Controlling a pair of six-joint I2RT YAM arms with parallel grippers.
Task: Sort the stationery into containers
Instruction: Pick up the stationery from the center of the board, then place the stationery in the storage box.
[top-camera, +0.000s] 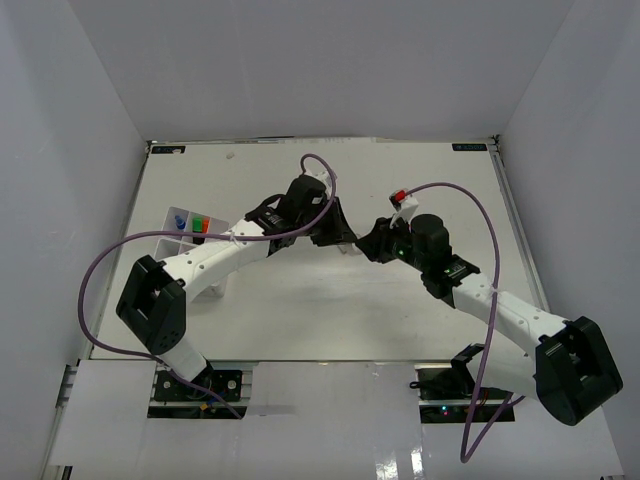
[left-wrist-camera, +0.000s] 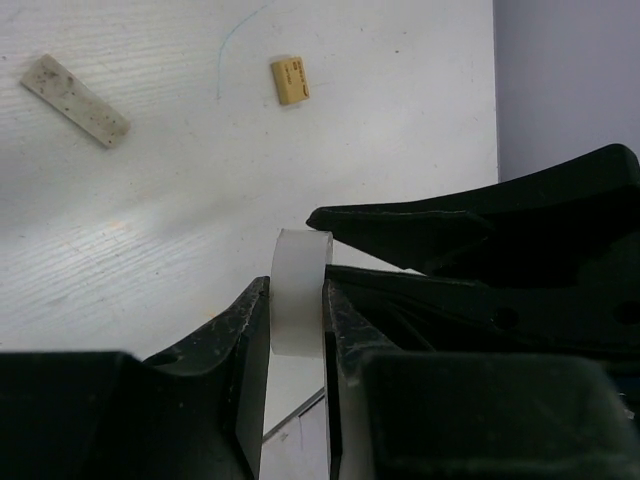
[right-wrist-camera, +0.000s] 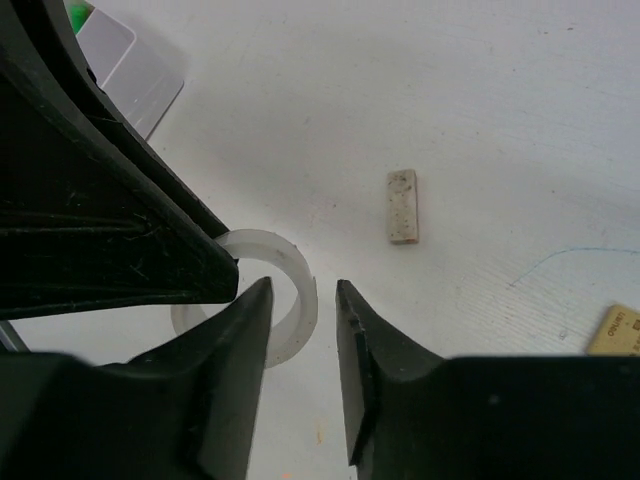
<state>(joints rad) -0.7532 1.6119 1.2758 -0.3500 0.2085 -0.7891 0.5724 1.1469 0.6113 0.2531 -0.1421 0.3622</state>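
The robot's left gripper should release the clear tape roll in the white organizer tray's near corner (top-camera: 209, 272) that faces the middle of the table.
The clear tape roll (left-wrist-camera: 300, 258) stands on edge, pinched between the fingers of my left gripper (left-wrist-camera: 296, 300), which is shut on it at the table's middle (top-camera: 338, 238). My right gripper (right-wrist-camera: 303, 290) is open and meets it head-on (top-camera: 368, 243). The near rim of the roll (right-wrist-camera: 285, 255) sits between the right jaws, and the right-hand finger is clear of it. A small tan block (left-wrist-camera: 290, 80) and a grey speckled block (left-wrist-camera: 75, 86) lie on the table beyond. The white organizer tray (top-camera: 172, 228) holds green-, orange- and blue-capped items at the far left.
The grey block (right-wrist-camera: 403, 205) lies to the left of the right gripper. A tray corner (right-wrist-camera: 135, 65) shows at the upper left of the right wrist view. White walls surround the table, and purple cables arch over both arms.
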